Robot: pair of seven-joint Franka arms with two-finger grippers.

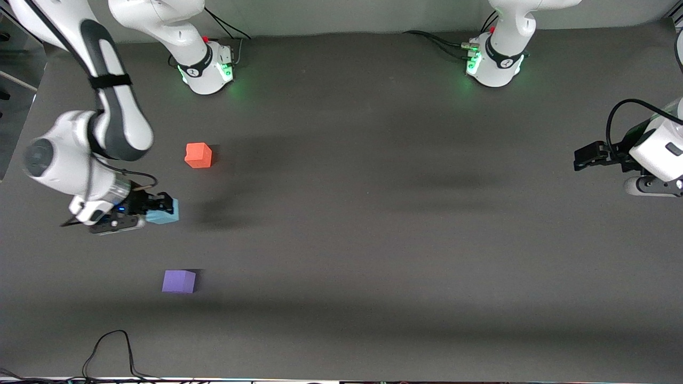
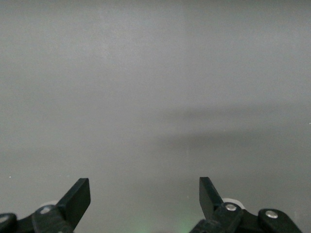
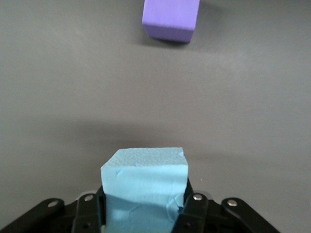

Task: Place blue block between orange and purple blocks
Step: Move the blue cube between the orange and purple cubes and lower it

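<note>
Next, my right gripper releases the blue block onto the grey mat, setting it free about midway point(image 1: 191, 225) between the orange block and the purple block.
My right gripper point(image 1: 160, 209) is shut on the blue block point(image 1: 164, 212), a light sky-blue cube, and holds it low over the table at the right arm's end, between the other two cubes. The blue block fills the right wrist view point(image 3: 145, 187) between the fingers. The orange block point(image 1: 198, 155) lies on the table farther from the front camera. The purple block point(image 1: 179, 281) lies nearer to the front camera and also shows in the right wrist view point(image 3: 171, 18). My left gripper point(image 1: 584, 156) is open and empty, waiting at the left arm's end; its fingers point(image 2: 77, 199) stand wide apart over bare table.
The dark grey table mat point(image 1: 373, 240) spreads across the whole view. A black cable point(image 1: 112, 346) loops at the table's front edge near the right arm's end. The two arm bases point(image 1: 208, 66) stand along the edge farthest from the front camera.
</note>
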